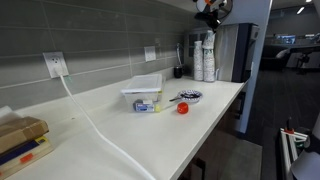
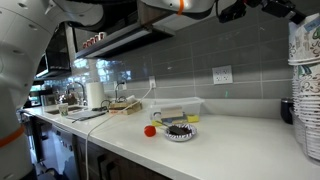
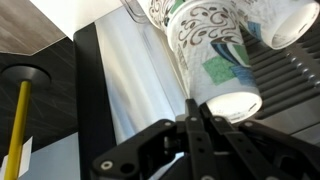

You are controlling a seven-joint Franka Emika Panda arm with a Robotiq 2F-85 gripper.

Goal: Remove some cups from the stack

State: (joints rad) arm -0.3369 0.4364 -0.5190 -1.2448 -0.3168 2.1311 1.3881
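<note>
Next, I will lift the paper cups up and away from the stack by the dark machine with my gripper.
The cups (image 1: 208, 58) are tall nested stacks of white paper cups with a green and brown pattern. They stand at the far end of the counter beside a dark machine (image 1: 237, 50). They also show at the edge of an exterior view (image 2: 306, 70). In the wrist view a stack (image 3: 205, 40) fills the top, with a white cup base (image 3: 236, 104) nearest. My gripper (image 3: 196, 112) has its fingers pressed together at the edge of that base, with the thin cup edge between them. In both exterior views the gripper (image 1: 210, 8) (image 2: 228, 10) hangs above the stacks.
A clear plastic tub (image 1: 142, 90) sits mid-counter by the tiled wall, with a red ball (image 1: 183, 108) and a small patterned bowl (image 1: 189, 97) near it. A white cable (image 1: 95, 125) runs across the counter from a wall outlet (image 1: 55, 65). Stacked boxes (image 1: 20, 138) lie at the near end.
</note>
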